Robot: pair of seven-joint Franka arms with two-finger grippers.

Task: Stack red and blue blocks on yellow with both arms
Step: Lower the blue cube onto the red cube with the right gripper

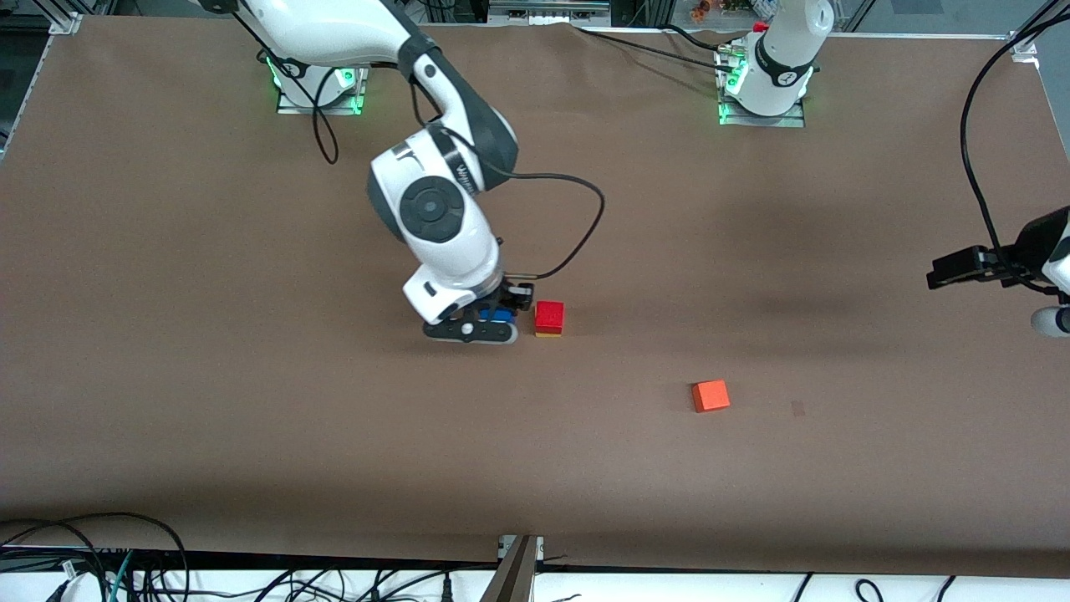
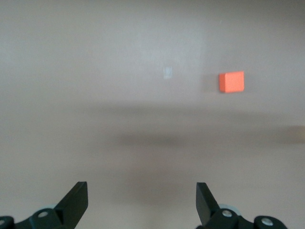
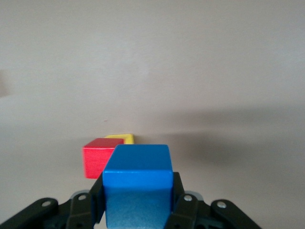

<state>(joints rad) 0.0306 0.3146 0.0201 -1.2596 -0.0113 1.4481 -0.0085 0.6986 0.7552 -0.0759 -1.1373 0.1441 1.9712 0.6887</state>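
Observation:
My right gripper should set the blue block down on top of the red block (image 1: 548,312) (image 3: 104,143).
The red block (image 1: 549,315) sits on the yellow block (image 1: 547,334) near the table's middle; only a thin yellow strip shows under it. In the right wrist view the red block (image 3: 97,156) and yellow block (image 3: 121,138) lie just past the gripper. My right gripper (image 1: 493,322) is shut on the blue block (image 1: 500,315), beside the red-yellow stack toward the right arm's end. The blue block (image 3: 137,183) fills the space between its fingers (image 3: 86,205). My left gripper (image 2: 142,198) is open and empty; it waits high over the table at the left arm's end (image 1: 970,267).
An orange cube (image 1: 710,395) lies alone, nearer to the front camera than the stack and toward the left arm's end; it also shows in the left wrist view (image 2: 231,81). A black cable (image 1: 577,217) loops from the right arm above the stack.

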